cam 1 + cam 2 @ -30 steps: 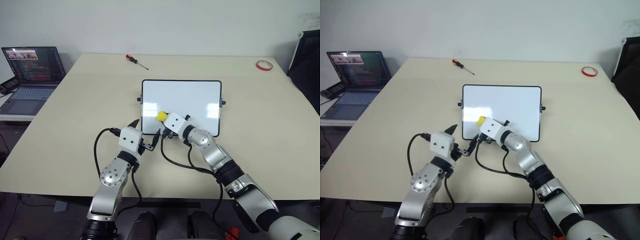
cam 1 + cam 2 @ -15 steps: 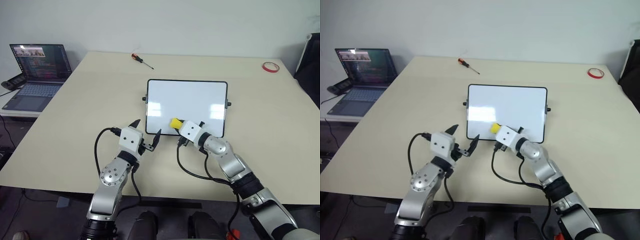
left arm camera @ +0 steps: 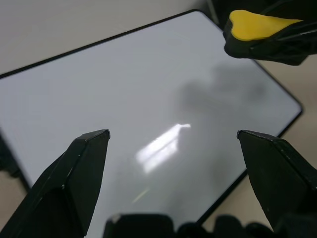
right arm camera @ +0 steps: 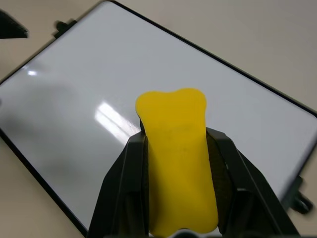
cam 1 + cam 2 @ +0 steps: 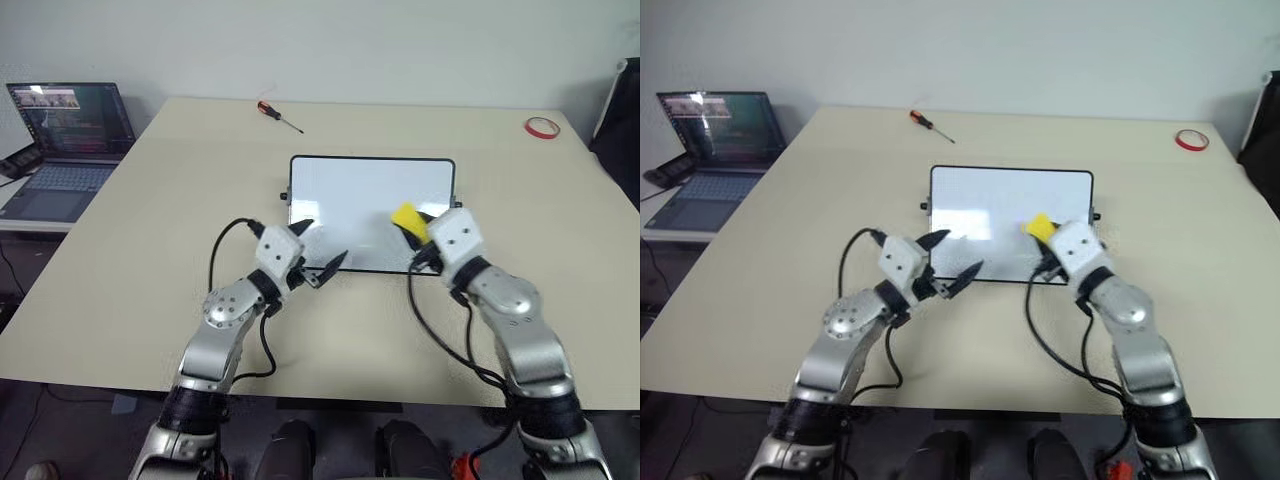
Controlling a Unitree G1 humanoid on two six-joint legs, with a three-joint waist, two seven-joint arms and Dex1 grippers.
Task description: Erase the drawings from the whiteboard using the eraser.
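Observation:
My right gripper needs to release the eraser, now held above the whiteboard, so that I leave it on the table (image 5: 500, 288) next to the whiteboard's near corner, on the side with the red tape.
The whiteboard (image 5: 370, 185) stands tilted in the middle of the beige table. The part of its face that I see is plain white. My right gripper (image 5: 412, 226) hovers over the board's near right corner, shut on the yellow eraser (image 5: 405, 217). In the right wrist view the eraser (image 4: 177, 153) is clamped between both black fingers above the board (image 4: 74, 99). My left gripper (image 5: 322, 243) is open and empty over the board's near left part. The left wrist view has the left gripper (image 3: 171, 134) spread wide over the board (image 3: 124, 89), with the eraser (image 3: 260, 25) beyond.
An open laptop (image 5: 68, 130) sits on a side desk at the far left. A red-handled screwdriver (image 5: 277, 116) lies on the table behind the board. A red tape ring (image 5: 541, 127) rests at the far right corner, beside a dark chair (image 5: 622, 120).
My right gripper has carried the eraser from the board's near left part across to its near right corner, lifting a little. My left gripper has swung right, over the board's near edge.

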